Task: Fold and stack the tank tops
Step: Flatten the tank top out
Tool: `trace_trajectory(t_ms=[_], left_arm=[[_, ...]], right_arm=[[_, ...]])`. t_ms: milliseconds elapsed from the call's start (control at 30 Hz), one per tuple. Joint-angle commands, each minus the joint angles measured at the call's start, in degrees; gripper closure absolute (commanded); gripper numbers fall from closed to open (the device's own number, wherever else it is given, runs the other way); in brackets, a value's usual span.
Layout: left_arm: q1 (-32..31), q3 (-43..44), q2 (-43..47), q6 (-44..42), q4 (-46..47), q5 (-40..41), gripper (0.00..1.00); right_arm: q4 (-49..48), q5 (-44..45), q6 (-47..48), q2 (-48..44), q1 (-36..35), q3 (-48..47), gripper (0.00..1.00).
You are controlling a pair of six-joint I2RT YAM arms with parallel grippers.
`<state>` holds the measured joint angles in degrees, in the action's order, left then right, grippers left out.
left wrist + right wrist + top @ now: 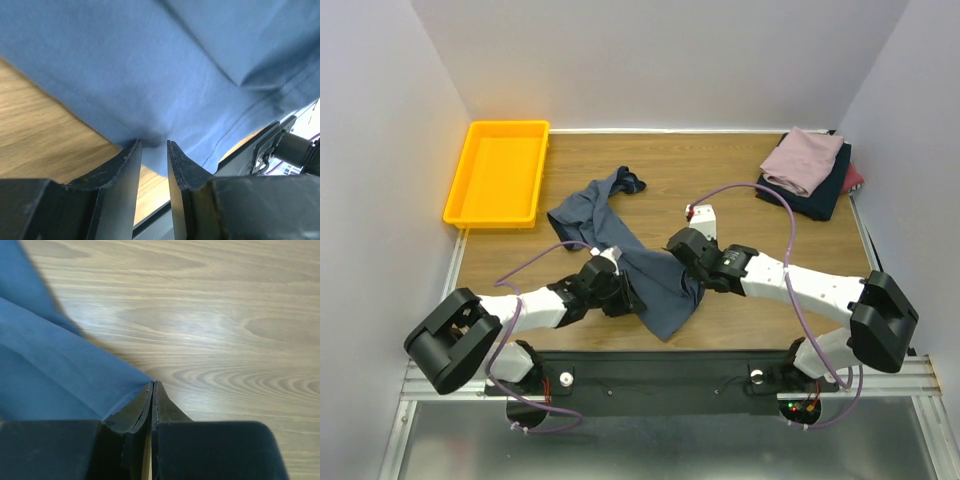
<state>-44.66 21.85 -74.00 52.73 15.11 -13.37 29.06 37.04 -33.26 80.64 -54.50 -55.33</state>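
My left gripper is open at the side of the tank top short of its hem. Next, I need to open my right gripper too and take the hem (686, 316) near both ends before lifting.
The slate-blue tank top (588, 212) lies rumpled across the middle of the table, running from back left to front centre. My left gripper (620, 288) is at its near left side. In the left wrist view the jaws (153, 144) stand narrowly apart with the edge of the blue cloth (150, 65) lying loose between the tips. My right gripper (686, 262) is at its right edge. In the right wrist view its jaws (153, 383) are pressed together on the cloth's corner (50, 375). Folded mauve-pink (805, 158), navy (820, 198) and maroon (856, 178) tops are stacked at the back right.
A yellow plastic tray (500, 170) sits at the back left. White walls enclose the table on three sides. A black rail (660, 372) runs along the front edge between the arm bases. Purple cables loop over both arms.
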Motion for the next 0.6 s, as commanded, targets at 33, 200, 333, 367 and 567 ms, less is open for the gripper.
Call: trace_trajectory(t_ms=[33,200,333,367,567], left_arm=[[-2.18,1.53,1.22,1.58,-1.66,1.23,0.63],[-7.45,3.99,2.89,4.83,-6.23,4.31,0.60],[-10.26,5.66,1.75,5.89,-6.94,5.36,0.55],[-10.61,5.84,1.49,6.07,-6.94,5.63,0.54],[-11.76,6.81,-2.55,6.33,-6.94,7.38,0.54]], right_arm=[[0.91,2.69,-2.34,-0.05,2.91,3.03,0.96],[0.91,2.69,-4.27,1.71,4.14,4.97,0.96],[0.74,2.78,-4.89,1.54,5.02,6.11,0.96],[0.74,2.78,-4.89,1.10,5.19,6.20,0.96],[0.12,2.69,-3.84,-1.10,5.81,5.32,0.95]])
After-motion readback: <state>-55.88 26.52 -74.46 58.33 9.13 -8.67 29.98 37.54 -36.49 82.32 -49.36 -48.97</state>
